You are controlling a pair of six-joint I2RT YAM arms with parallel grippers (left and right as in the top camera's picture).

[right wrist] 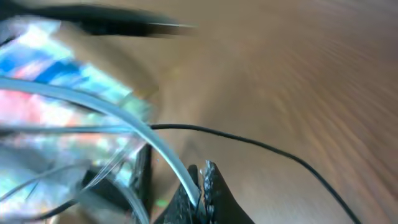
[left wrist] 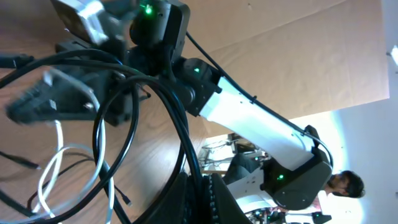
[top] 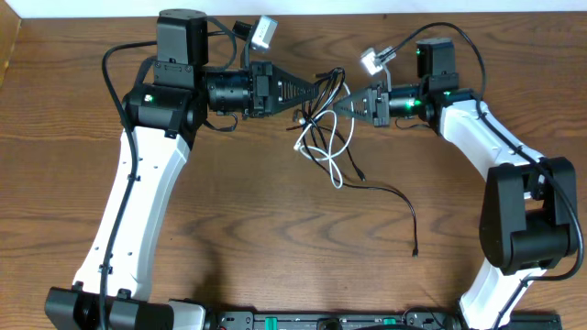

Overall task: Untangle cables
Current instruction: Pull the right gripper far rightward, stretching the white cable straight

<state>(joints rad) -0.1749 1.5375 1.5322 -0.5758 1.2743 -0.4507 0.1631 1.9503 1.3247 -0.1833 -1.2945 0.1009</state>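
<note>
Next, my right gripper will pull the white cable far to the right, away from the tangled cables, and then let go.
The cables hang tangled over the back middle of the wooden table [top: 238, 238]. A white cable [top: 323, 151] loops there. A thin black cable [top: 394, 190] trails to the front right and ends in a small plug [top: 415, 249]. My left gripper [top: 318, 91] reaches in from the left and is shut on a black cable [left wrist: 177, 118], which runs up between its fingers [left wrist: 217, 199]. My right gripper [top: 341, 104] faces it from the right, fingertips well below the left one's. In the right wrist view the right gripper [right wrist: 202, 190] is shut on the white cable [right wrist: 155, 140]; a thin black cable [right wrist: 261, 146] crosses the wood behind.
Both white arms flank the tangle, the left arm [top: 138, 202] and the right arm [top: 477, 137]. A black rail [top: 312, 321] runs along the table's front edge. The table's far edge meets a white wall [top: 367, 9].
</note>
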